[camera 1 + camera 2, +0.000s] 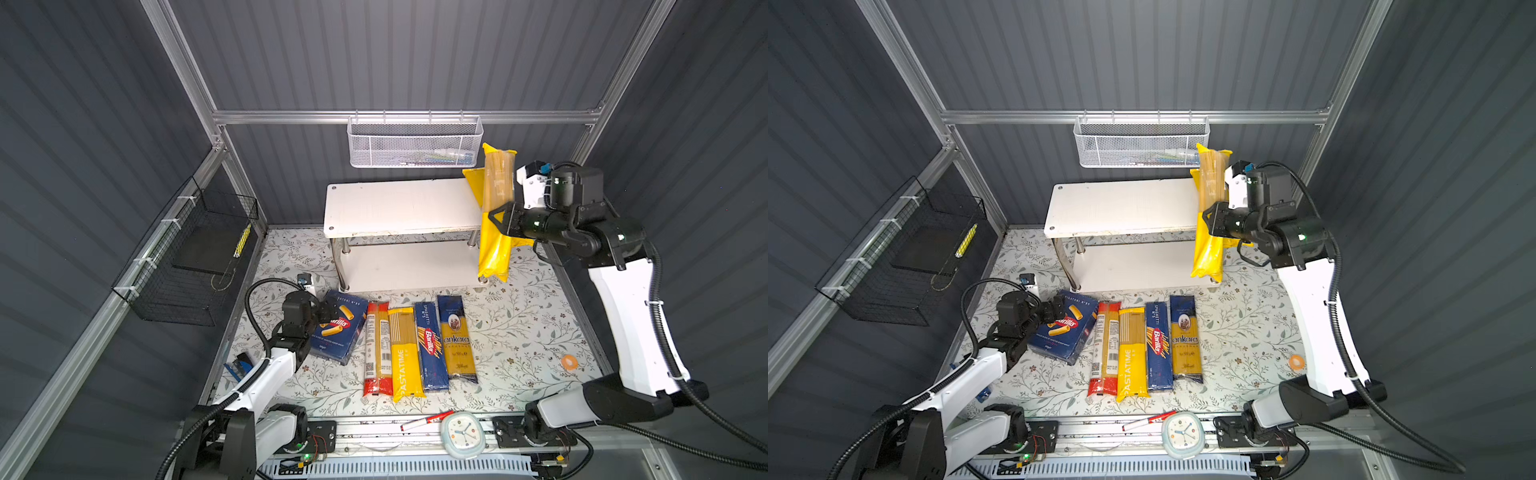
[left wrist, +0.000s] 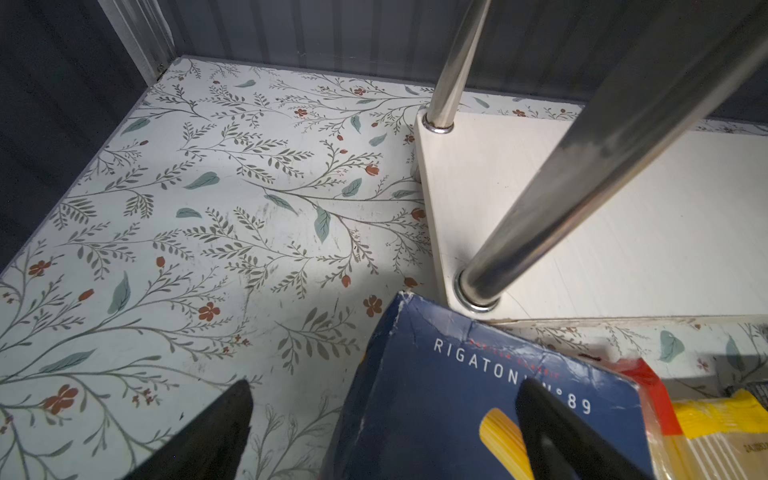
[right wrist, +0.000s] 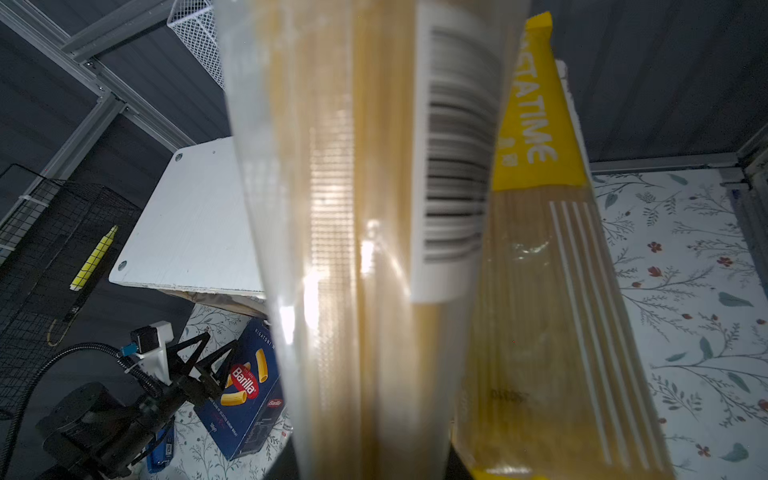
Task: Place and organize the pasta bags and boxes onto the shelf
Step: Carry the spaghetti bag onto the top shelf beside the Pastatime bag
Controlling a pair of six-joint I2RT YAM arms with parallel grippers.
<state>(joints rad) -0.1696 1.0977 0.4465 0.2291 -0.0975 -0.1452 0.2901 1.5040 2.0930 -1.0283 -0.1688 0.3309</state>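
The PASTATIME bag in my right gripper will be let go on the shelf's top level [image 1: 464,208], next to the PASTATIME bag that is lying there.
My right gripper [image 1: 498,218] is shut on a yellow-and-clear PASTATIME bag [image 1: 496,178], held upright at the right end of the white two-tier shelf [image 1: 399,208]. A second PASTATIME bag [image 3: 540,232] leans right beside it. On the floral mat in front of the shelf lie the wide Barilla rigatoni box [image 1: 338,326], a red-ended bag [image 1: 377,349], another PASTATIME bag [image 1: 405,353], the narrow Barilla spaghetti box [image 1: 431,347] and the ankara bag [image 1: 456,338]. My left gripper [image 2: 386,386] is open over the rigatoni box's [image 2: 457,415] far corner, one finger above the box, one above the mat.
A white mesh basket [image 1: 415,143] hangs on the back rail above the shelf. A black wire basket [image 1: 195,253] with a yellow marker [image 1: 242,241] hangs on the left wall. A clock [image 1: 462,434] and a red-white pen [image 1: 426,420] lie at the front edge.
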